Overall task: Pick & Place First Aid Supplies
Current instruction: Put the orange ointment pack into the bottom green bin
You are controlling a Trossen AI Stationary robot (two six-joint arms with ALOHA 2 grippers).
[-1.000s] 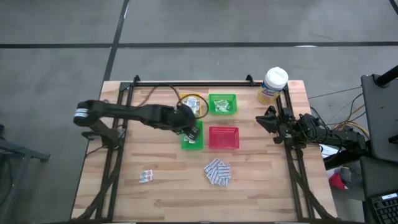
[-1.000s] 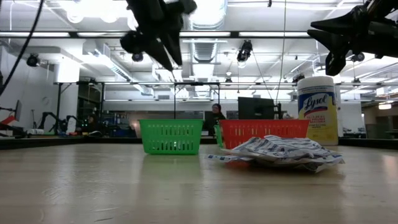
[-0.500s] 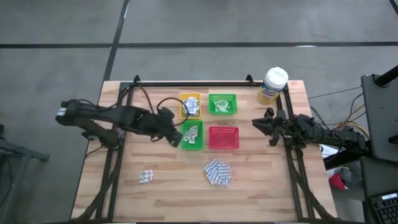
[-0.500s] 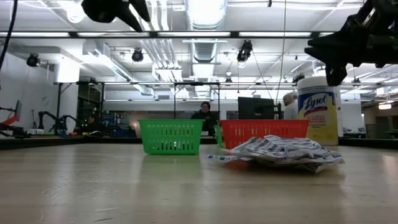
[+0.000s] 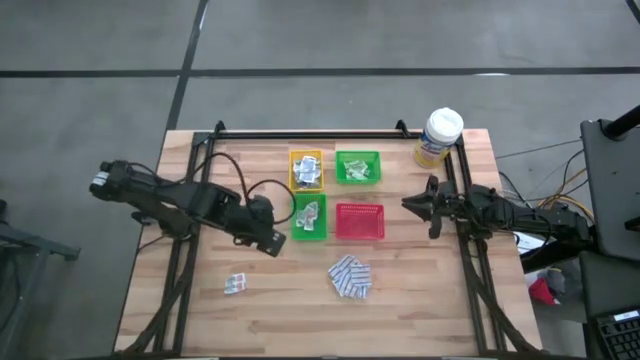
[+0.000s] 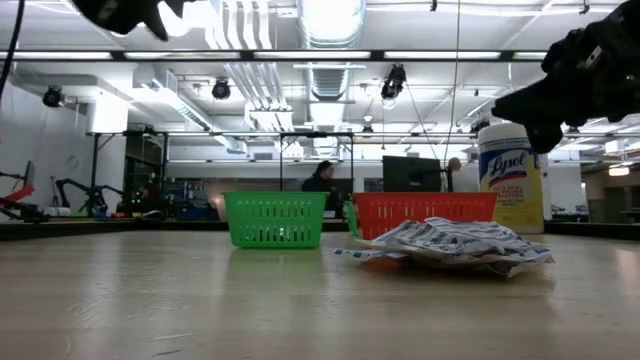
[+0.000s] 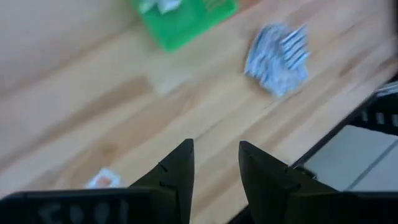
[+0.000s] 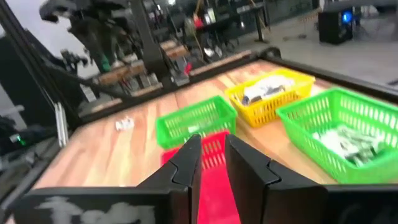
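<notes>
My left gripper should reach for one of the two small packets lying side by side and close on that packet's end [image 5: 229, 282] [image 7: 91, 183] that points away from the heap of blue-and-white packets.
A heap of blue-and-white packets [image 5: 350, 277] lies on the wood table near its front, and it also shows in the left wrist view [image 7: 278, 53]. Two small packets lie side by side at the near left. More supplies lie in the yellow tray [image 5: 306, 170], the far green tray [image 5: 357, 167] and the near green tray [image 5: 309, 217]. My left gripper [image 5: 270, 240] hangs open above bare wood, left of the near green tray, with nothing between its fingers [image 7: 214, 165]. My right gripper [image 5: 412, 205] points level toward the red tray [image 5: 359, 221], narrowly open [image 8: 213, 152] and holding nothing.
A yellow canister with a white lid [image 5: 438, 137] stands at the far right corner. Black frame rails [image 5: 190, 250] run along the table's left and right sides. Bare wood lies between the two small packets and the heap.
My left gripper has drawn back from above the near green tray toward the table's left and near side, rising and rolling as it went. White packets now show in that tray. My right gripper has tipped down to level.
</notes>
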